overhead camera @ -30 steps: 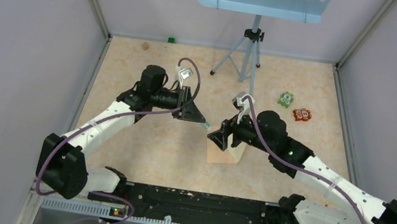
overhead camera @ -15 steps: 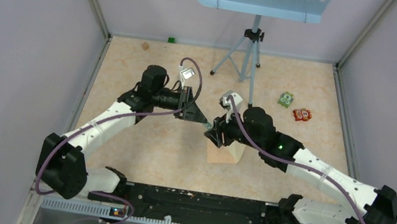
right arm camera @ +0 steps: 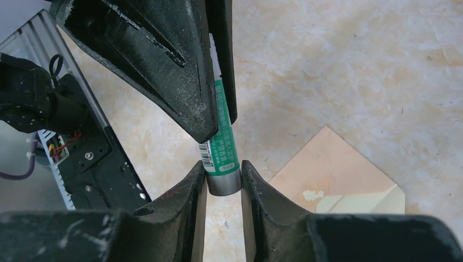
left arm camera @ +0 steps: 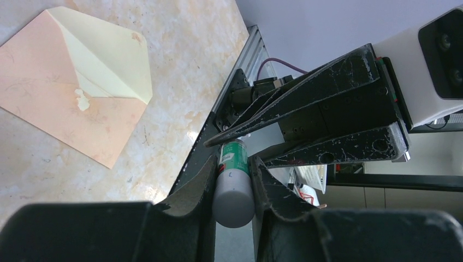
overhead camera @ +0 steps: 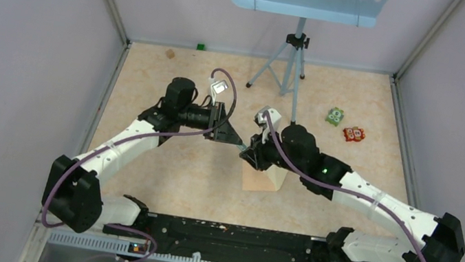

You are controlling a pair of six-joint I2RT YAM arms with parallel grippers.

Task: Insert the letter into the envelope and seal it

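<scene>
Next, I take the green body (right arm camera: 223, 143) of the glue stick with my left gripper, cap up, because that gripper covers the grey cap and this will free the cap for my right gripper.
A green glue stick (left arm camera: 233, 185) hangs level above the table between my two grippers. My left gripper (left arm camera: 235, 164) is shut on its grey cap end. My right gripper (right arm camera: 223, 169) faces it and is shut on the stick's (right arm camera: 221, 158) grey base end. In the top view the grippers meet tip to tip: left (overhead camera: 235, 142), right (overhead camera: 250, 154). Below them the pinkish-tan envelope (left arm camera: 49, 93) lies flat on the table, partly hidden by the right arm in the top view (overhead camera: 261, 179). The pale cream inside of its open flap shows at one end (right arm camera: 360, 202).
A music stand (overhead camera: 292, 63) stands at the back centre. Two small toys, green (overhead camera: 335, 116) and red (overhead camera: 354, 134), lie at the back right. A tiny green block (overhead camera: 200, 47) sits by the rear wall. The black rail (overhead camera: 228, 235) runs along the near edge.
My right gripper has moved left to the glue stick's free end and closed on it. The left gripper has kept still, holding the stick.
</scene>
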